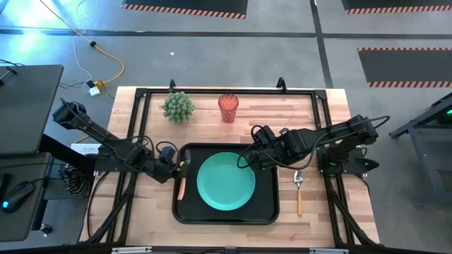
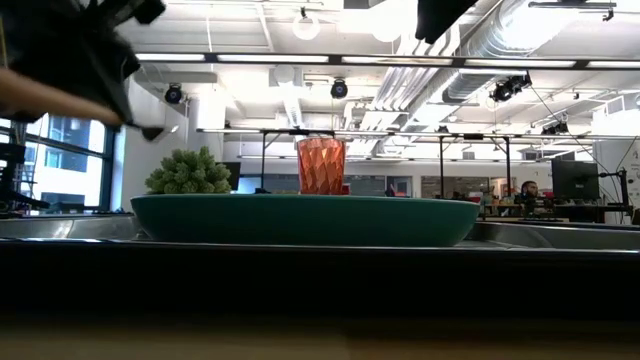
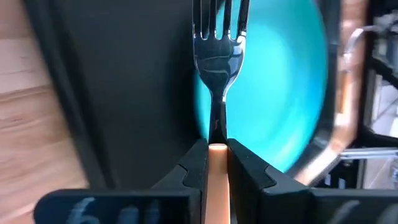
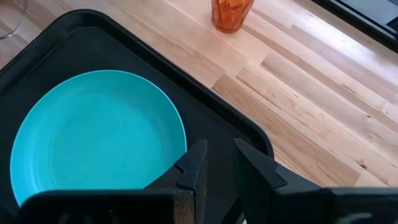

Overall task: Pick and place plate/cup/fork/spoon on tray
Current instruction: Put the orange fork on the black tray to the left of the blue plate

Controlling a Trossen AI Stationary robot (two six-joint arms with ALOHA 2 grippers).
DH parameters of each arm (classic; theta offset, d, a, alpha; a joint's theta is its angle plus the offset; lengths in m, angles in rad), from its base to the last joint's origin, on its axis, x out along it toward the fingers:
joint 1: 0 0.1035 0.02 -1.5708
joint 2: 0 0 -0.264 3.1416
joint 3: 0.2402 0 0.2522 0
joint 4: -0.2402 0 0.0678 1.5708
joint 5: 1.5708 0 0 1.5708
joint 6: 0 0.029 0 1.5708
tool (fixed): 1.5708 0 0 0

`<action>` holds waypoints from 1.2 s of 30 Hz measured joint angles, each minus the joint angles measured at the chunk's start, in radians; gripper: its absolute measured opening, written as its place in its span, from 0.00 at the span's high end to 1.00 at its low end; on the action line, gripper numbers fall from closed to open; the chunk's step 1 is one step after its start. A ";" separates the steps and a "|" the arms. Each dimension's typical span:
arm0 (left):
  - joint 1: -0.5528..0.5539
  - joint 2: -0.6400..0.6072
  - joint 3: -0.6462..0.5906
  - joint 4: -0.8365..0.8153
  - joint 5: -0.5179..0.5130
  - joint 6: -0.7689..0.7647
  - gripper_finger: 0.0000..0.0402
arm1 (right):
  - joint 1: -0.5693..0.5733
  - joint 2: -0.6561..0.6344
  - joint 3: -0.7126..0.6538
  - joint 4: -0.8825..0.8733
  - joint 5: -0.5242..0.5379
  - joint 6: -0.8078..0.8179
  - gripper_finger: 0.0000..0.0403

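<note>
My left gripper needs to let the fork go on the bare black part of the tray (image 1: 186,187) (image 3: 142,112) beside the teal plate, opposite the spoon. The fork now hangs over the tray.
The black tray (image 1: 265,212) lies at the table's near middle, and the teal plate (image 1: 226,181) lies flat in it. My left gripper (image 1: 175,169) (image 3: 217,163) hangs over the tray's left strip, shut on the fork (image 1: 181,188), whose tines (image 3: 217,25) point away from the fingers. My right gripper (image 1: 246,161) (image 4: 221,165) hovers over the tray's far right part beside the plate, slightly open with nothing between its fingers. The red-orange cup (image 1: 228,107) stands upright at the far middle. The spoon (image 1: 299,190) lies on the wood right of the tray. My left gripper pinches the fork's orange handle (image 3: 217,155) between its two fingers (image 3: 249,171). The fork lies crosswise to the fingers, its neck and tines sticking out toward the far side. The fingers slant downward from the table's left. In the low view the gripper and the handle (image 2: 30,95) are well above the tray rim, so the fork is lifted clear.
A spiky green potted plant (image 1: 178,106) stands at the far left, next to the cup. Black frame rails (image 1: 212,92) run along the table's far edge and sides. Bare wood lies between the tray and the cup, and right of the spoon.
</note>
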 joint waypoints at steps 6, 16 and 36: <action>0.000 0.025 0.084 -0.129 -0.012 0.024 0.92 | 0.000 0.000 0.000 0.000 0.010 -0.005 0.83; 0.000 0.157 0.119 -0.169 0.000 -0.016 0.91 | 0.000 0.000 0.000 -0.001 0.011 -0.007 0.83; -0.008 0.360 0.119 -0.057 0.067 -0.116 0.91 | 0.000 -0.001 0.000 -0.017 0.002 -0.008 0.83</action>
